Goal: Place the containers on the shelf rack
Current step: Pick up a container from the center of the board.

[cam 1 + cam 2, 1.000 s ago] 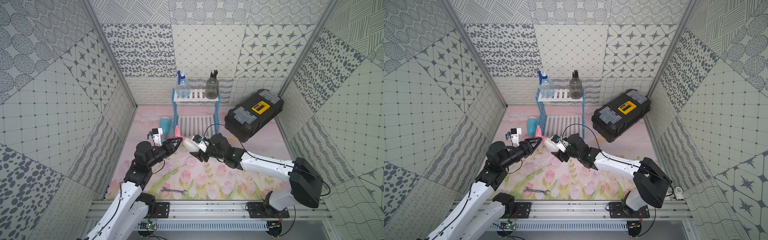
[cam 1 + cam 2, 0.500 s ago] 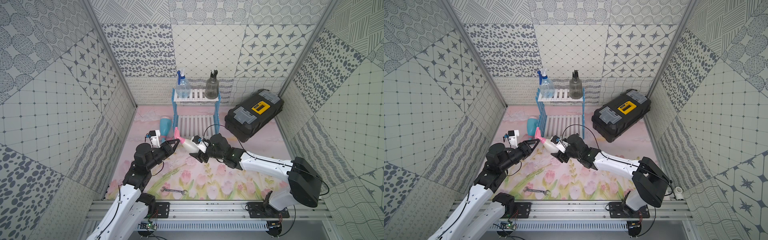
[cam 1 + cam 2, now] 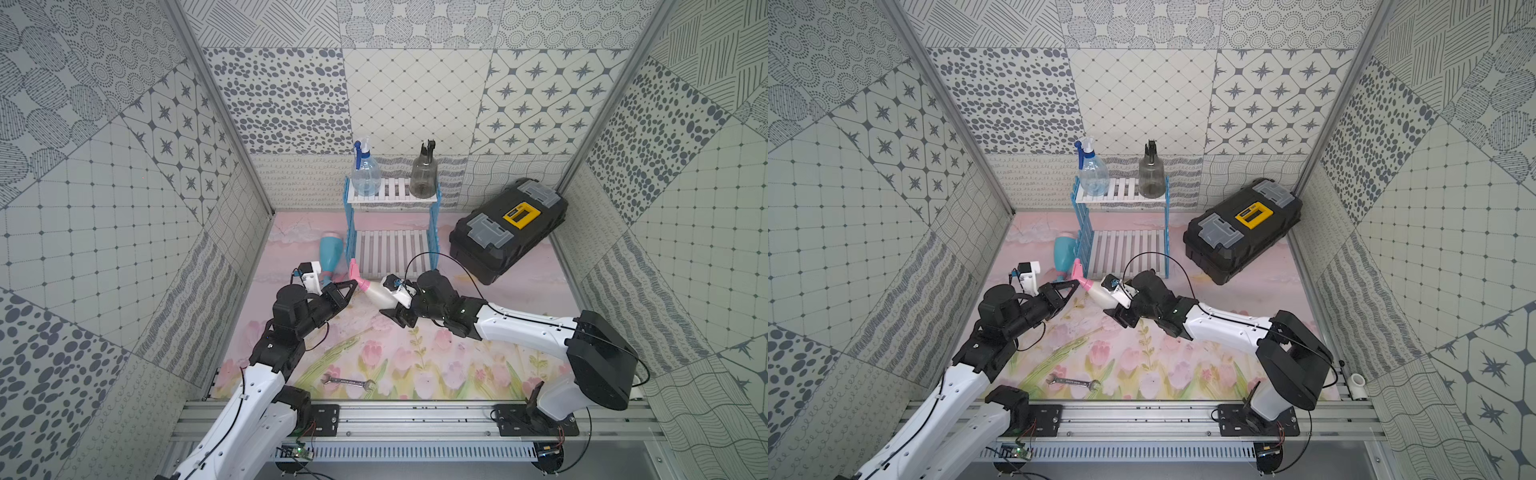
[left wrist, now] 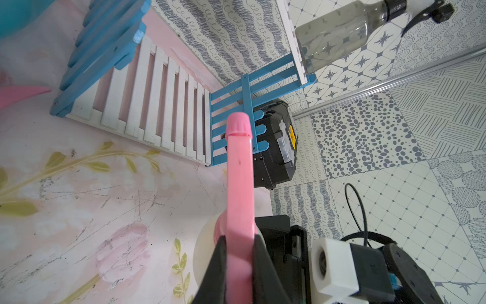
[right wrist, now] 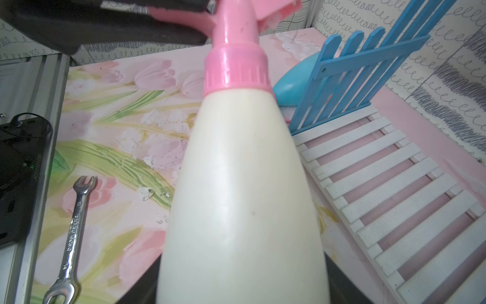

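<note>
My right gripper is on the body of the tilted white container, so next my left gripper swings it upright before my right gripper takes the pink trigger (image 3: 354, 270).
A white container with a pink trigger (image 3: 376, 291) (image 3: 1100, 293) hangs tilted above the mat in front of the shelf rack (image 3: 392, 195) (image 3: 1121, 195). My right gripper (image 3: 390, 301) (image 5: 242, 276) is shut on its white body (image 5: 244, 197). My left gripper (image 3: 353, 284) (image 4: 238, 244) is shut on its pink trigger (image 4: 239, 171). A clear container with a blue trigger (image 3: 365, 178) and a smoky grey container (image 3: 423, 178) stand on the rack's top shelf. A light-blue container (image 3: 331, 253) lies on the mat left of the rack. The lower shelf (image 3: 392, 253) is bare.
A big black toolbox with a yellow latch (image 3: 507, 228) sits right of the rack. A metal wrench (image 3: 349, 381) lies on the mat near the front rail. Patterned walls close in the left, right and back.
My left gripper's jaws have closed onto the white container's pink trigger. The right gripper has kept its hold on the body, and the container has barely moved.
</note>
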`<action>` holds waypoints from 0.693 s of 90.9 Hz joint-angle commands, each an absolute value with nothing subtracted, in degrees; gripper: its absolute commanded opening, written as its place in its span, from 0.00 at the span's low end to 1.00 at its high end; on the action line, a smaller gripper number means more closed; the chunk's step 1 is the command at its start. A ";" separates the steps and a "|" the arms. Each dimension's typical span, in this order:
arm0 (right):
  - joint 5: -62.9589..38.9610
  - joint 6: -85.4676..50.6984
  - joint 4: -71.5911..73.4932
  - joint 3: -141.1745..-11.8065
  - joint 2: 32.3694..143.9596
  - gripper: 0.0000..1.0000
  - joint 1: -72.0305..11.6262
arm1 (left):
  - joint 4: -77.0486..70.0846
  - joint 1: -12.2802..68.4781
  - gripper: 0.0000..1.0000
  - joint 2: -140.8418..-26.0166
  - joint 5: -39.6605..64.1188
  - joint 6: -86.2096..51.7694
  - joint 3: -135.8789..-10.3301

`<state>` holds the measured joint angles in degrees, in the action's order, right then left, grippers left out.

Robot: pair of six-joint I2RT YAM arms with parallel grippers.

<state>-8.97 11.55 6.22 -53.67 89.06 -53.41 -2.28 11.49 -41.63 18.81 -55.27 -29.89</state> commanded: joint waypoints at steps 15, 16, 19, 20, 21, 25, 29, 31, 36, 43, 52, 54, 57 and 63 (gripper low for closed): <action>-7.63 10.25 7.13 -53.57 87.12 0.97 -53.70 | 0.24 11.51 0.00 -41.83 20.42 -51.12 -33.67; -8.03 10.31 7.08 -53.46 86.80 0.97 -53.70 | 0.96 11.47 0.00 -41.84 20.32 -50.79 -34.06; -9.40 10.37 7.15 -53.06 85.69 0.97 -53.67 | 2.79 11.46 0.00 -41.73 19.83 -49.70 -35.00; -9.80 10.37 7.18 -52.89 85.38 0.97 -53.64 | 3.64 11.49 0.00 -41.74 19.67 -49.37 -35.38; -10.13 10.42 7.15 -52.73 85.01 0.97 -53.63 | 4.37 11.46 0.00 -41.65 19.46 -48.94 -35.62; -10.91 10.48 6.86 -52.11 83.25 0.97 -53.61 | 6.80 11.52 0.00 -41.43 18.37 -47.32 -36.81; -11.00 10.27 6.43 -51.29 81.32 0.97 -53.49 | 9.13 11.51 0.00 -41.31 17.81 -45.83 -37.81; -10.88 10.15 6.20 -50.88 80.07 0.97 -53.38 | 10.26 11.45 0.00 -41.37 17.64 -44.77 -38.28; -10.91 9.40 5.60 -49.71 76.94 0.97 -52.94 | 12.75 11.51 0.00 -41.70 17.71 -42.61 -39.61; -11.93 7.12 5.08 -47.98 72.19 0.97 -51.81 | 16.35 11.53 0.00 -43.04 18.04 -38.65 -41.84; -14.03 3.05 5.82 -45.35 67.47 0.97 -48.90 | 23.19 11.52 0.00 -46.19 18.01 -33.65 -45.60; -14.80 1.95 6.29 -44.98 66.86 0.97 -47.89 | 23.92 11.45 0.00 -46.97 18.74 -32.60 -46.53; -16.52 0.42 6.61 -44.81 66.46 0.97 -46.12 | 25.05 11.43 0.00 -48.09 19.74 -30.92 -47.38; -21.01 -1.90 5.14 -46.53 66.48 0.97 -42.08 | 27.27 11.59 0.00 -49.12 21.74 -27.37 -47.97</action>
